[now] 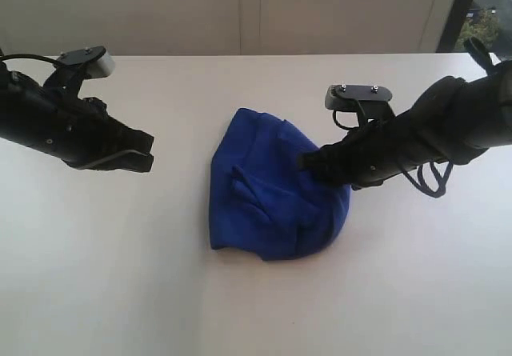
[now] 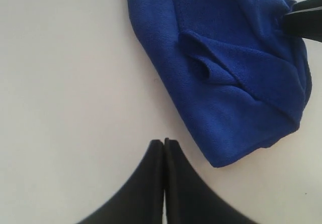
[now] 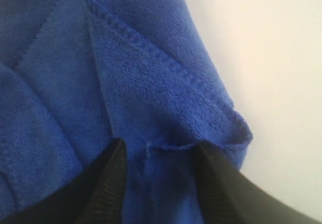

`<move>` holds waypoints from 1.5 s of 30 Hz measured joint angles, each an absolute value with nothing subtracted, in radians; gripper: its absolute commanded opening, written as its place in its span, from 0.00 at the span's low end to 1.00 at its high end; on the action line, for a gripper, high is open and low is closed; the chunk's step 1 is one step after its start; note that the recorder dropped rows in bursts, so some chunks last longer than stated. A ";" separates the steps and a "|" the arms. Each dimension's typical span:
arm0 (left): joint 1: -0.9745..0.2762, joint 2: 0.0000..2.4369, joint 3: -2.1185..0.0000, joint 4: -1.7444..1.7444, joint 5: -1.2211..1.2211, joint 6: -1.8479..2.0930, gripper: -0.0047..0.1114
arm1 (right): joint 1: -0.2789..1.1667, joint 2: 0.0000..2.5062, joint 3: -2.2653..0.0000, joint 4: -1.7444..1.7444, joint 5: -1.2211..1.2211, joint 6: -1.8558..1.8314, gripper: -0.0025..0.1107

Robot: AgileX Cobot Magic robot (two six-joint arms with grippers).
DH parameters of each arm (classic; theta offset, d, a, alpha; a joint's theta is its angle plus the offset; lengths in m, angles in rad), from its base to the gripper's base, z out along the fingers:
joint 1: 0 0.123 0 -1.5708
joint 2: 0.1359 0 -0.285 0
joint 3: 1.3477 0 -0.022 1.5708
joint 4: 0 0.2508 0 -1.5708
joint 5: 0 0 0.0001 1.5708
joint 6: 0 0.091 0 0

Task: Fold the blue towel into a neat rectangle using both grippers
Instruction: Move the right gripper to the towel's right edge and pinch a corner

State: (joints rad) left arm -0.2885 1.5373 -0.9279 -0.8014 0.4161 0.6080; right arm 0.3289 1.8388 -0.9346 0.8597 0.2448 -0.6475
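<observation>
Next, my right gripper pinches the towel's corner (image 3: 240, 133) and pulls it clear of the heap before folding, because the blue towel's stitched edge lies doubled over the bunched towel.
The blue towel (image 1: 268, 188) lies bunched and loosely folded in the middle of the white table (image 1: 96, 276). My right gripper (image 1: 308, 162) rests on the towel's right side. In the right wrist view its jaws (image 3: 161, 151) stand open, wide apart, with a stitched fold of the towel (image 3: 141, 78) lying between the ribbed pads (image 3: 113, 176) and not pinched. My left gripper (image 1: 148, 152) hovers to the left of the towel, apart from it. Its black fingers (image 2: 164, 142) are pressed together with nothing between them, a short way from the towel's near corner (image 2: 226, 73).
Bare white tabletop surrounds the towel on all sides. A pale wall (image 1: 256, 12) runs along the far edge of the table, and a window (image 1: 488, 12) shows at the far right.
</observation>
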 measured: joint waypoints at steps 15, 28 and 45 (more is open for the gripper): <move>-0.288 1.537 -0.928 -0.801 0.416 0.608 0.04 | 0.329 1.828 -0.935 0.784 0.247 -0.647 0.02; -0.288 1.537 -0.928 -0.801 0.416 0.608 0.04 | 0.329 1.724 -0.937 0.782 0.376 -0.657 0.23; -0.288 1.537 -0.928 -0.801 0.421 0.608 0.04 | 0.379 1.796 -0.943 0.692 0.288 -0.711 0.38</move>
State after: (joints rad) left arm -0.2885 1.5373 -0.9279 -0.8014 0.4206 0.6080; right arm 0.3786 1.7957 -0.9429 0.6917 0.2881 -0.7113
